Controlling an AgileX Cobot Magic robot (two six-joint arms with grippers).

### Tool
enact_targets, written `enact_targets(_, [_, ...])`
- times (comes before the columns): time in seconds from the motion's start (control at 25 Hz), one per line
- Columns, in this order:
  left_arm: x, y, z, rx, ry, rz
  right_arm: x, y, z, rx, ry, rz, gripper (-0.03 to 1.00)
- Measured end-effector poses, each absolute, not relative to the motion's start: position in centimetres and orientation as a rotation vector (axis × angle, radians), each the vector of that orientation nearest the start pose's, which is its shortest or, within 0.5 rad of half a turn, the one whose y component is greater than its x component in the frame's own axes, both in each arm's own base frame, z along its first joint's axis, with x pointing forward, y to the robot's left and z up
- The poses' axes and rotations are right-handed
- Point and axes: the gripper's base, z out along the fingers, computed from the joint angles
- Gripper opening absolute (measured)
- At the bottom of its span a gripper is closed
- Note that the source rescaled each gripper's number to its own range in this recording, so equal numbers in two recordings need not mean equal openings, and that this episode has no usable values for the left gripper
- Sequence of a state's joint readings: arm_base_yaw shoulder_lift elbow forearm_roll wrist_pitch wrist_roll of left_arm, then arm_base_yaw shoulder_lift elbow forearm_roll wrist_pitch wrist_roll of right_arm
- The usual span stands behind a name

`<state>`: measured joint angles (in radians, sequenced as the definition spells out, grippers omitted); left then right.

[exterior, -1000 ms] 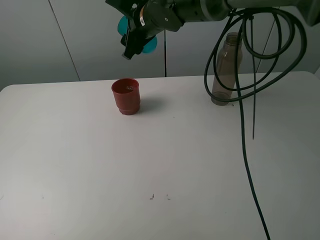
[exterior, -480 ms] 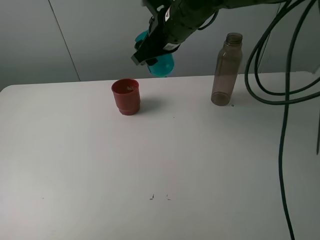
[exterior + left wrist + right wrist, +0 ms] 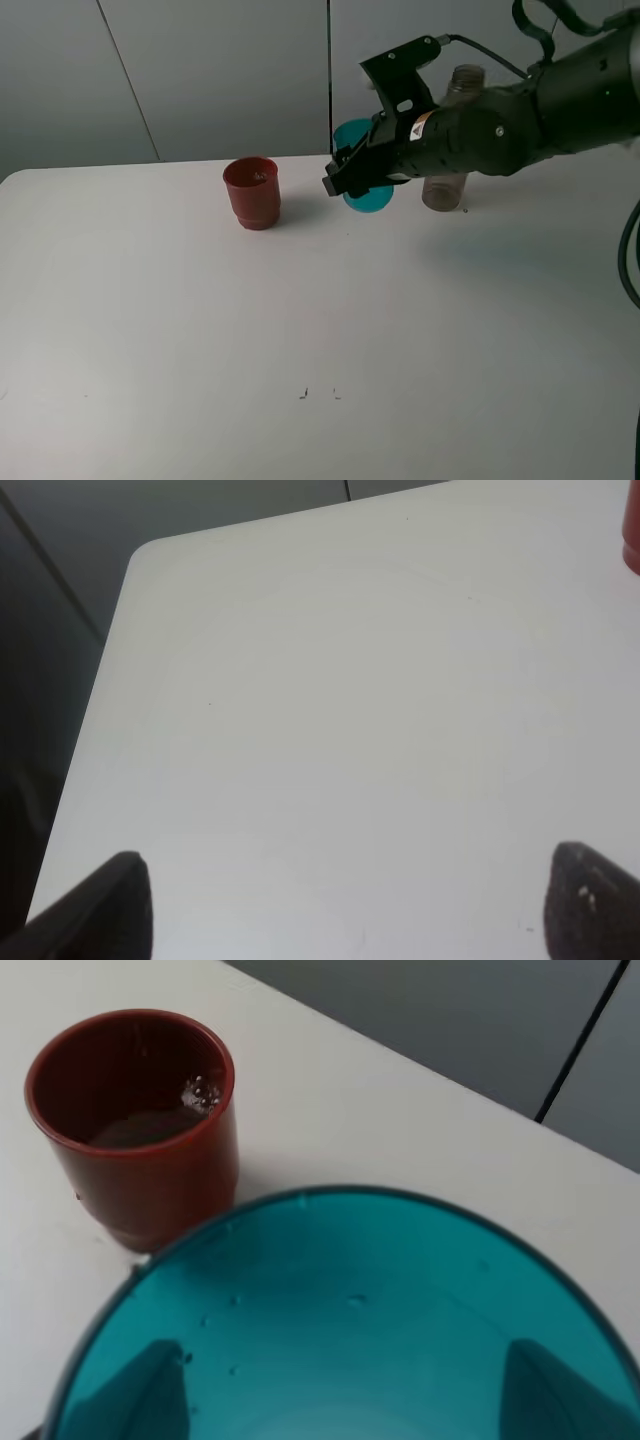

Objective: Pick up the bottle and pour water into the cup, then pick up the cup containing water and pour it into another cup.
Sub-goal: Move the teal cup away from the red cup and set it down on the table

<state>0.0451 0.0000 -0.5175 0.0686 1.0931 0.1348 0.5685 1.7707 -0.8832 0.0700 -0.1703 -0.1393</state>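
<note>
I will use my right gripper to set the teal cup down on the white table (image 3: pixel 379 250), in between the red cup and the smoky bottle.
My right gripper (image 3: pixel 362 178) is shut on the translucent teal cup (image 3: pixel 369 199) and holds it low over the table, between the red cup (image 3: pixel 252 192) and the bottle (image 3: pixel 452 150). The arm hides part of the smoky bottle, which stands upright. In the right wrist view the teal cup (image 3: pixel 340 1300) fills the lower half of the frame, with the fingers (image 3: pixel 150 1390) showing through its wall. A few drops cling inside it. The red cup (image 3: pixel 135 1130) stands beside it with water in it. My left gripper (image 3: pixel 350 885) is open and empty above bare table. It is out of the exterior view.
The white table (image 3: pixel 300 320) has its far edge against a grey wall. A black cable (image 3: pixel 630 250) hangs at the right edge. In the left wrist view the table's corner (image 3: pixel 150 555) and a sliver of the red cup (image 3: pixel 633 540) show.
My right arm has carried the teal cup from high above the red cup down and to the right, to just above the table by the bottle. The cup has turned more upright.
</note>
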Motion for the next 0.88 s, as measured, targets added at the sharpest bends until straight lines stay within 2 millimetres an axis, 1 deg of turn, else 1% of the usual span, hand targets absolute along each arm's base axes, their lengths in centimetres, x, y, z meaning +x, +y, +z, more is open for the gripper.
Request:
enact_targets(0.12, [-0.9,0.5,28.0,0.087,2.061,0.194,29.9,18.0,16.2,-0.655,2.079,0.251,0.03])
enact_targets(0.2, [-0.9,0.5,28.0,0.087,2.061,0.194,30.1,17.4,15.4,-0.622,2.061,0.241,0.03])
enact_targets(0.28, [-0.9,0.5,28.0,0.087,2.061,0.194,30.3,17.1,14.3,-0.593,2.059,0.241,0.03])
enact_targets(0.4, [-0.9,0.5,28.0,0.089,2.061,0.195,30.8,17.3,12.5,-0.563,2.053,0.245,0.03])
enact_targets(0.6, [-0.9,0.5,28.0,0.089,2.061,0.195,31.4,17.5,10.3,-0.463,1.998,0.291,0.03])
enact_targets(0.88, [-0.9,0.5,28.0,0.089,2.061,0.195,31.3,17.4,7.7,-0.453,2.051,0.289,0.03])
